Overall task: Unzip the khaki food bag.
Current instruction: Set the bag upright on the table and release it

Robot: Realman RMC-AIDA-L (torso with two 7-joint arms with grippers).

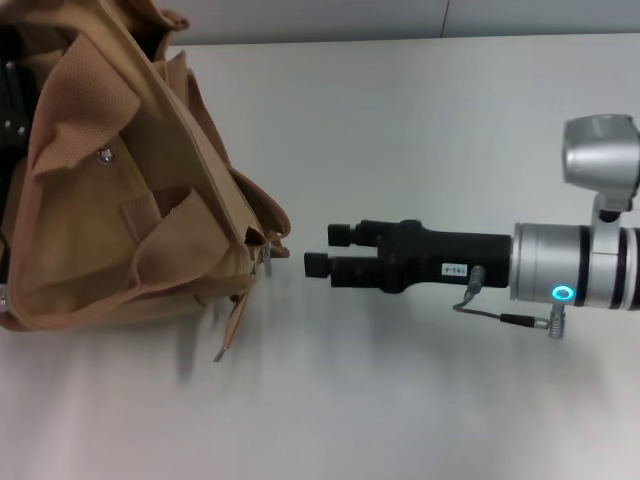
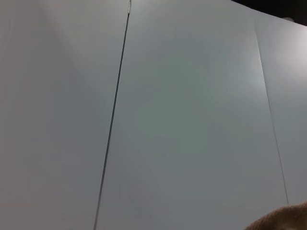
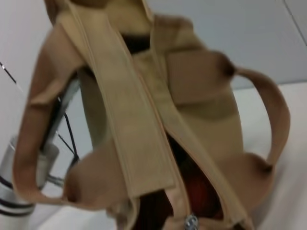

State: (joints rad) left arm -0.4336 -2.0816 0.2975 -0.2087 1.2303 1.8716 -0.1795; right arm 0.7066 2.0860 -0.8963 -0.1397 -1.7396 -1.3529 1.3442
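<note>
I should take the bag's near end (image 1: 268, 218) with my right gripper and pull it back to the middle, because the khaki food bag sits crooked, far over toward my left arm.
The khaki food bag (image 1: 130, 210) is held up by my left gripper at the left, above the white table, handles and flaps crumpled. Its metal zipper pull (image 1: 266, 258) hangs at the end facing my right gripper. My right gripper (image 1: 325, 250) is open and empty, level with the pull and a short gap to its right. In the right wrist view the bag (image 3: 144, 120) fills the frame; the top seam gapes above the zipper pull (image 3: 192, 222), showing something red (image 3: 201, 191) inside. My left arm (image 1: 10, 90) is mostly hidden behind the bag; its silver body shows in the right wrist view (image 3: 19, 191).
The white table (image 1: 420, 120) stretches right of the bag and in front of it. A thin brown strap end (image 1: 232, 325) dangles from the bag's lower corner. The left wrist view shows a pale panelled wall (image 2: 168, 120) and a sliver of bag fabric (image 2: 283, 220).
</note>
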